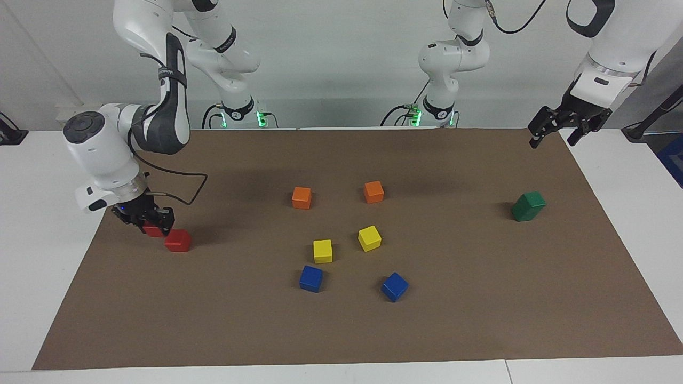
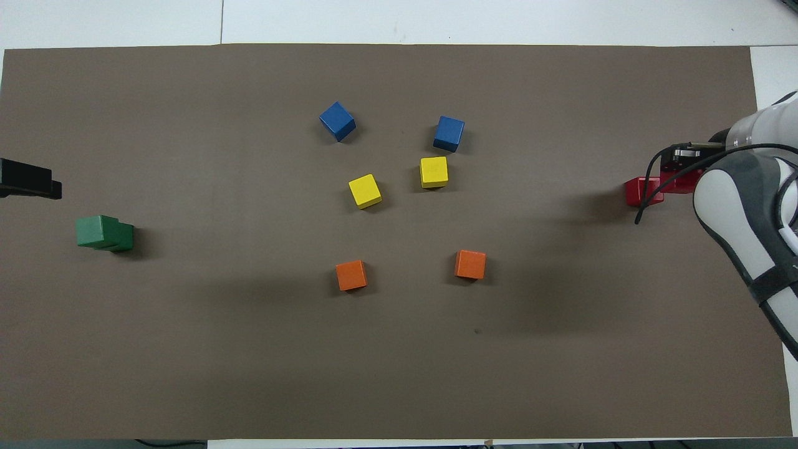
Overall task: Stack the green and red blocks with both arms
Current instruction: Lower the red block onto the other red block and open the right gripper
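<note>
The robot's right gripper will put the held red block, now low over the mat's edge, down on top of the red block lying on the mat (image 2: pixel 656 187).
My right gripper (image 1: pixel 153 226) is shut on a red block (image 1: pixel 155 231), held low over the mat's edge at the right arm's end. A second red block (image 1: pixel 177 240) lies on the mat right beside it. From overhead the held red block (image 2: pixel 684 184) shows under the right gripper (image 2: pixel 679 176), next to the lying red block (image 2: pixel 637 191). Two green blocks (image 1: pixel 528 206) sit stacked, slightly askew, near the left arm's end; the green stack (image 2: pixel 105 232) shows from overhead too. My left gripper (image 1: pixel 553 138) hangs open and empty above the mat's corner, its tip (image 2: pixel 30 186) showing overhead.
Two orange cubes (image 1: pixel 301 197) (image 1: pixel 373 191), two yellow cubes (image 1: pixel 322 250) (image 1: pixel 369 238) and two blue cubes (image 1: pixel 311 278) (image 1: pixel 395 286) lie in the middle of the brown mat (image 1: pixel 480 298). White table surrounds the mat.
</note>
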Robot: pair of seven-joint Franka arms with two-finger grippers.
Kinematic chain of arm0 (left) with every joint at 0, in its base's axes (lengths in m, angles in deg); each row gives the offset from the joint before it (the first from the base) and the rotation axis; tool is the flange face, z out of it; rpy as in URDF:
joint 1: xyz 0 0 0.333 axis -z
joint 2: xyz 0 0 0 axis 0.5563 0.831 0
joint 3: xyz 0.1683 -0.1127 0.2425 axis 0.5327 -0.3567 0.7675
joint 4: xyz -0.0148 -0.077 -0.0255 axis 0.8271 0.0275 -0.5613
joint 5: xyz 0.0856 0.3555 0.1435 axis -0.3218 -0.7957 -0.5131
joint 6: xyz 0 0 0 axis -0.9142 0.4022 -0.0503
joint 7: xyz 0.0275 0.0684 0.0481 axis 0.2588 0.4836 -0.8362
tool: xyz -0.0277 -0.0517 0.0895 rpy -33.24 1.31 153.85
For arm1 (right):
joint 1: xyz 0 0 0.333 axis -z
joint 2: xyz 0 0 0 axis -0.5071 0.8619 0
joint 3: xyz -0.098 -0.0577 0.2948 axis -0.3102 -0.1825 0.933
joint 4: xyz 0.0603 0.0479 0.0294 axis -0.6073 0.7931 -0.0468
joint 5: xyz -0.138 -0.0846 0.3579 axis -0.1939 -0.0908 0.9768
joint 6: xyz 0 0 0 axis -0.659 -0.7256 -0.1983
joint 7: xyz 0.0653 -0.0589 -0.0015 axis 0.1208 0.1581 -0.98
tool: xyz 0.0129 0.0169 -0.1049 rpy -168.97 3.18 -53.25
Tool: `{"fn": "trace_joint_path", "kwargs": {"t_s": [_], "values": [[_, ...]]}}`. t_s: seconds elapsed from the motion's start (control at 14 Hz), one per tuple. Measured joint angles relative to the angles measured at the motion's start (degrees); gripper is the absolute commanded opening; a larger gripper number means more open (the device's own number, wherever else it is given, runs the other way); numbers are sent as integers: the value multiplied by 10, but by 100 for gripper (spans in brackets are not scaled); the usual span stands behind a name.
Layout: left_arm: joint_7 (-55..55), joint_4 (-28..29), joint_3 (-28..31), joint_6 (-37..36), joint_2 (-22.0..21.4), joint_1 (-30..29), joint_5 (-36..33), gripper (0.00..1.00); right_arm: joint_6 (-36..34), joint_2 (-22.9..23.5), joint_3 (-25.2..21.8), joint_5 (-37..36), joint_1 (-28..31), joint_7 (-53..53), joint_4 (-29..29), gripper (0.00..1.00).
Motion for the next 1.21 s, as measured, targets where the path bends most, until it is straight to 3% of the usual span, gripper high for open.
{"fn": "trace_joint_path", "kwargs": {"t_s": [0.43,1.21], "values": [[0,0,0,0,0,0,0,100,32,26,1,0,0,-19,2,0],[0,0,-2,0,0,0,0,100,33,26,3,12,-7,-46,27,0]]}}
